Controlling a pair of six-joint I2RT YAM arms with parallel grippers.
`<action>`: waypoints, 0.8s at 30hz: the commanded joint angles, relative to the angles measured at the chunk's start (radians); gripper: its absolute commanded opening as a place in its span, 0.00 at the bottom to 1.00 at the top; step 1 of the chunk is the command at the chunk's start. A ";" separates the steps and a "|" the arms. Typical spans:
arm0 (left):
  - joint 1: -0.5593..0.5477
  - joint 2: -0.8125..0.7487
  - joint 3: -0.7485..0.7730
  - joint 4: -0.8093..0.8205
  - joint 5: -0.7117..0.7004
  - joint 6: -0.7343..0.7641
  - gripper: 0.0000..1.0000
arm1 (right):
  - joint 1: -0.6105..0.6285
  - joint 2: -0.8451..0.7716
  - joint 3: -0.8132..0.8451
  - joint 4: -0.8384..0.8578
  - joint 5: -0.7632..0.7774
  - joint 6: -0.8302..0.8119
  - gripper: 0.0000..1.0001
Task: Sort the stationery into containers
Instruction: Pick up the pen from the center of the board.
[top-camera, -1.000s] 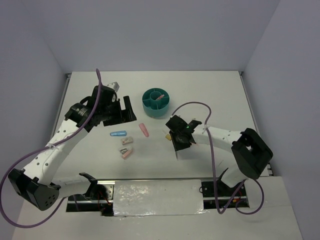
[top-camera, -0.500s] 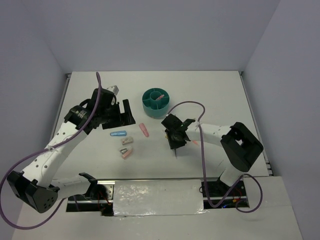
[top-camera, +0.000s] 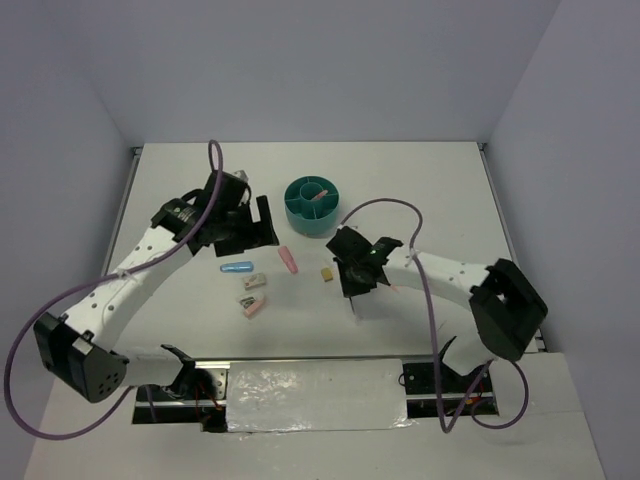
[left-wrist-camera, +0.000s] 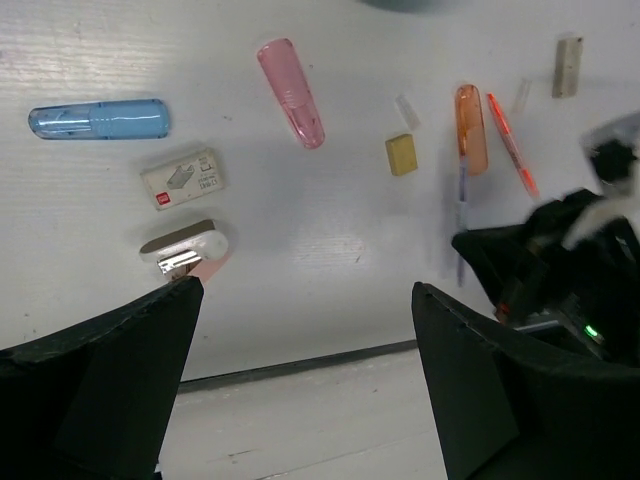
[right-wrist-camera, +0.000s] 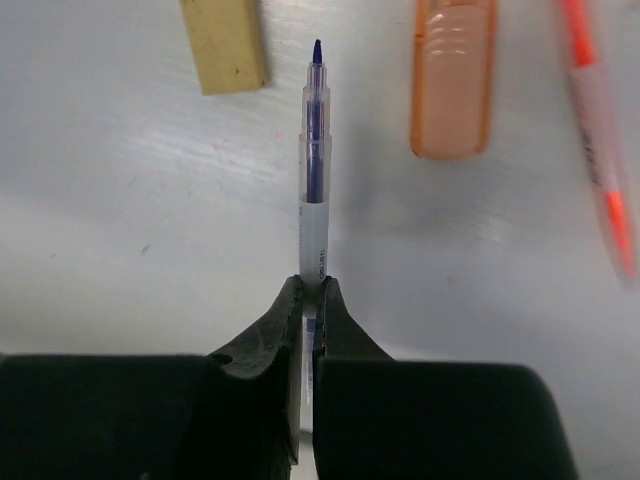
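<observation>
I will next move my left gripper to the small clear piece (top-camera: 334, 263) (left-wrist-camera: 407, 111) beside the tan block, on the side toward the teal tub, and close it there.
My right gripper (right-wrist-camera: 311, 285) is shut on a thin white pen with a blue tip (right-wrist-camera: 315, 170), which is held just above the table pointing away from the fingers. A tan block (right-wrist-camera: 224, 42), an orange capsule (right-wrist-camera: 454, 75) and a pink-orange pen (right-wrist-camera: 600, 130) lie just beyond it. From above, the right gripper (top-camera: 352, 280) sits in front of the round teal tub (top-camera: 310, 223), which holds a pink piece. My left gripper (left-wrist-camera: 300, 380) hangs open and empty above the table, near a light-blue capsule (left-wrist-camera: 98, 119), a pink capsule (left-wrist-camera: 291, 92), a white block (left-wrist-camera: 184, 179) and a pink-white block (left-wrist-camera: 188, 250).
A beige block (left-wrist-camera: 567, 65) and a small clear piece (left-wrist-camera: 407, 110) lie past the orange capsule (left-wrist-camera: 471, 141). The right arm (left-wrist-camera: 570, 260) fills the right side of the left wrist view. The table's front edge runs close below the left gripper (top-camera: 250, 225).
The right gripper's jaws have closed on the blue-tipped pen. The left arm has shifted a little to the right, toward the tub.
</observation>
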 joint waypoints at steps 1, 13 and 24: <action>-0.083 0.081 0.102 0.028 -0.077 -0.086 0.98 | 0.006 -0.169 0.106 -0.155 0.089 0.039 0.00; -0.228 0.579 0.347 0.022 -0.244 -0.355 0.79 | -0.048 -0.560 0.197 -0.524 0.213 0.095 0.00; -0.294 0.863 0.523 0.007 -0.322 -0.485 0.60 | -0.051 -0.755 0.093 -0.541 0.147 0.057 0.00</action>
